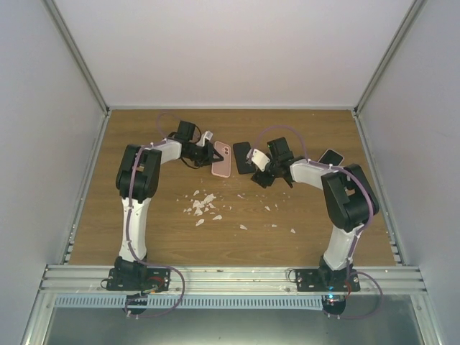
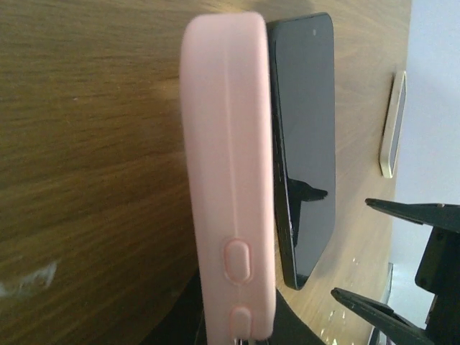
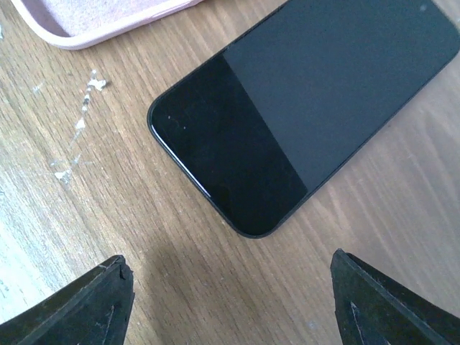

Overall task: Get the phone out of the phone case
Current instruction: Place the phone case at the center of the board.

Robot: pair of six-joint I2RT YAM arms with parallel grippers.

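Next, I release the pink phone case from my left gripper flat on the wood [image 1: 223, 157], next to the black phone.
The pink phone case [image 1: 221, 159] lies at the back middle of the table, empty, its hollow side showing in the right wrist view [image 3: 93, 18]. The black phone [image 1: 243, 157] lies flat beside it on the wood, screen up, out of the case, and fills the upper right wrist view [image 3: 302, 108]. My left gripper [image 1: 205, 152] is shut on the case's left long side; this side with its buttons [image 2: 230, 180] fills the left wrist view, with the phone [image 2: 305, 144] just behind it. My right gripper [image 1: 260, 175] is open and empty [image 3: 233, 305], just short of the phone's corner.
Several white worn patches mark the wood in front of the case. Another dark device [image 1: 330, 157] lies at the back right; its pale edge shows in the left wrist view [image 2: 392, 126]. Grey walls close the table on three sides.
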